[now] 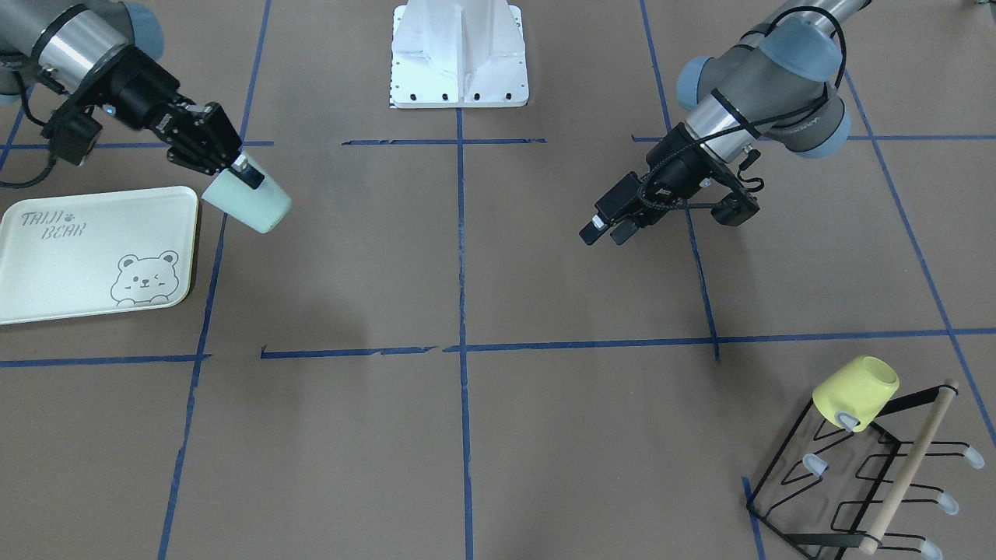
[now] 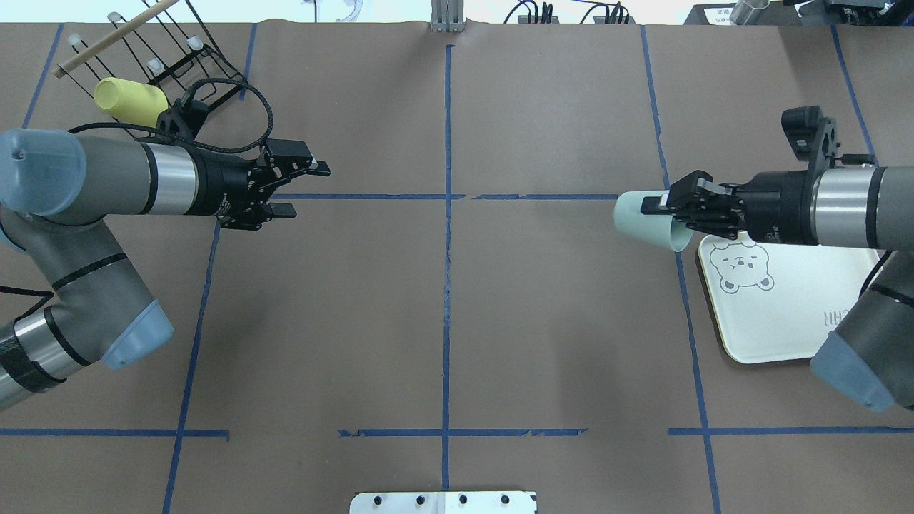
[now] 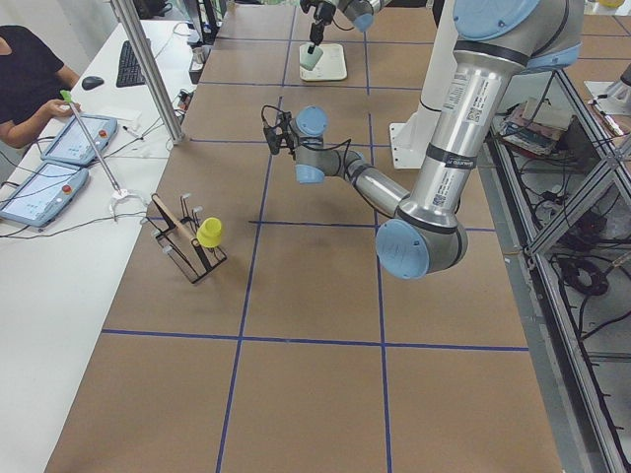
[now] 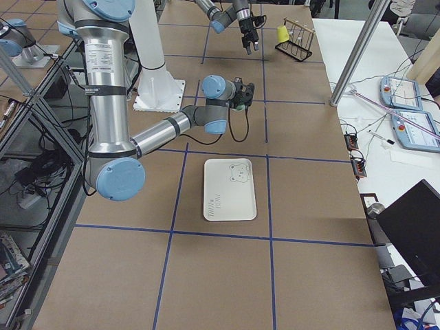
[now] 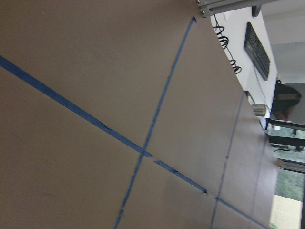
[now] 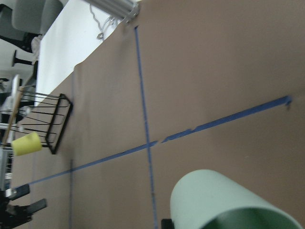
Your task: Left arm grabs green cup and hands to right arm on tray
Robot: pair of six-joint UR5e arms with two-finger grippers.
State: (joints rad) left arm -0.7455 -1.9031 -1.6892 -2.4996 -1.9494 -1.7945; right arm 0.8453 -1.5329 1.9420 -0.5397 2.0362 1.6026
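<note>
Next, my right gripper puts the green cup down on the tray [image 1: 97, 249] between the bear drawing and the lettering.
My right gripper [image 2: 660, 214] is shut on the rim of the green cup [image 2: 643, 220]. It holds the cup on its side in the air, base toward the table's middle, just beside the near corner of the tray [image 2: 785, 314]. In the front view the cup [image 1: 249, 205] hangs off that gripper [image 1: 243, 173] next to the tray [image 1: 78, 257]. The right wrist view shows the cup [image 6: 224, 198] close up. My left gripper [image 2: 308, 190] is open and empty, far off on the other side of the table; it also shows in the front view [image 1: 604, 233].
A yellow cup [image 2: 132, 102] hangs on a black wire rack [image 2: 207, 61] with a wooden bar, behind my left arm; both also show in the front view, the cup [image 1: 856, 389] on the rack [image 1: 848, 498]. A white mounting base [image 1: 459, 54] stands at the robot's side. Blue tape lines cross the brown table.
</note>
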